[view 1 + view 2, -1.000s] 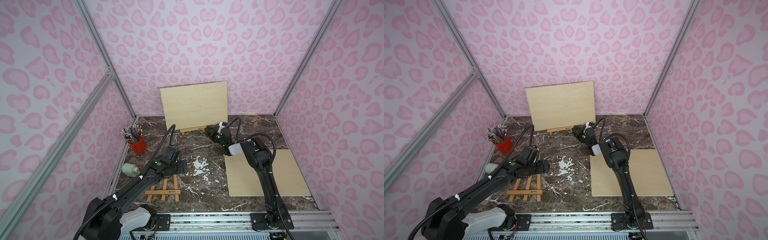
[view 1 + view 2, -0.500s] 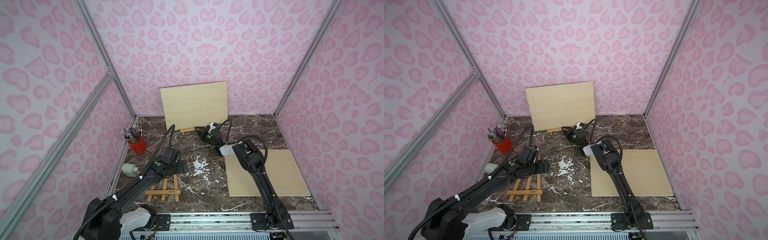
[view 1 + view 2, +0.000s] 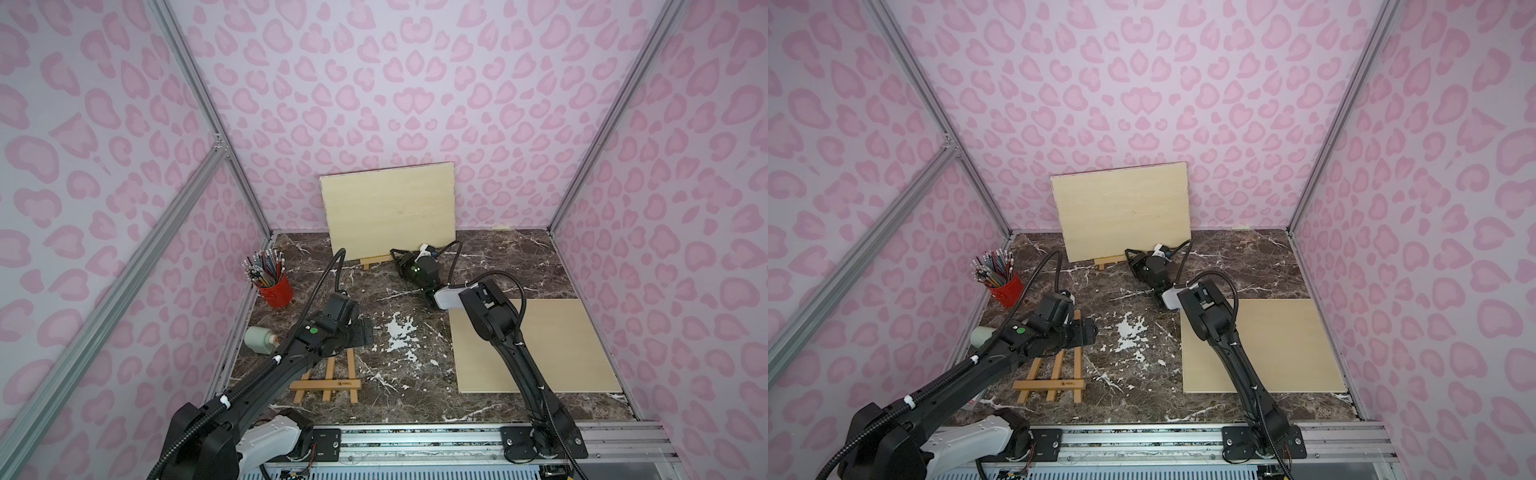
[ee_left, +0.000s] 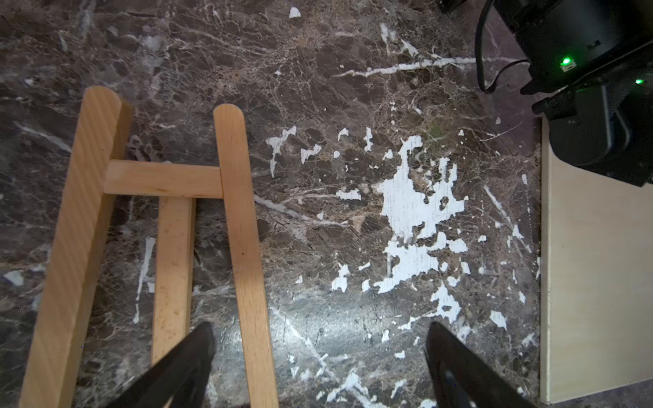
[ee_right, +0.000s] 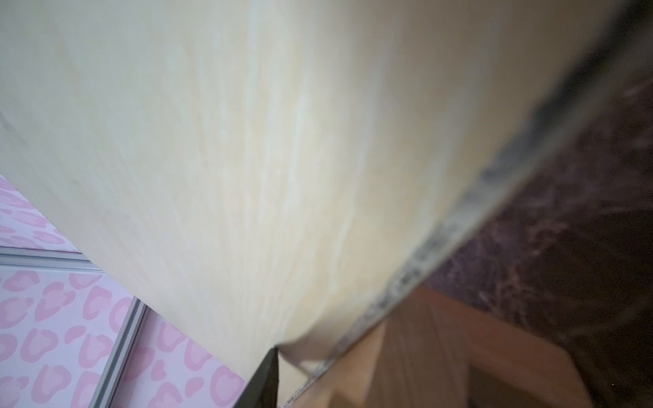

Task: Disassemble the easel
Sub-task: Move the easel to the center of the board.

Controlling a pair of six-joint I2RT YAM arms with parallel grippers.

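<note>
The robot's left gripper needs to next go to the standing pale board and close on its upper side edge (image 3: 324, 193), nearest the red cup of pencils.
A pale board (image 3: 388, 212) (image 3: 1121, 212) stands on a small wooden easel (image 3: 374, 261) (image 3: 1108, 262) against the back wall. My right gripper (image 3: 398, 257) (image 3: 1133, 257) reaches low to the board's bottom edge, just right of the easel's foot. The right wrist view shows the board (image 5: 247, 141), the easel's wood (image 5: 424, 353) and a single black finger (image 5: 265, 378) against the board's face; the second finger is hidden. Another easel (image 3: 328, 380) (image 3: 1054, 380) (image 4: 233, 212) lies flat at front left. My left gripper (image 3: 365, 332) (image 3: 1088, 334) (image 4: 319, 330) hovers open over its top end, holding nothing.
A second board (image 3: 552, 345) (image 3: 1279, 345) (image 4: 593, 282) lies flat at the right. A red cup of pencils (image 3: 276, 289) (image 3: 1007, 289) and a small grey-green bottle (image 3: 259, 340) (image 3: 982, 336) sit along the left wall. Pink patterned walls enclose the marble table (image 3: 415, 374).
My right gripper has swung left along the table to the lower edge of the standing board. The left arm has shifted slightly left; both easels have not moved.
</note>
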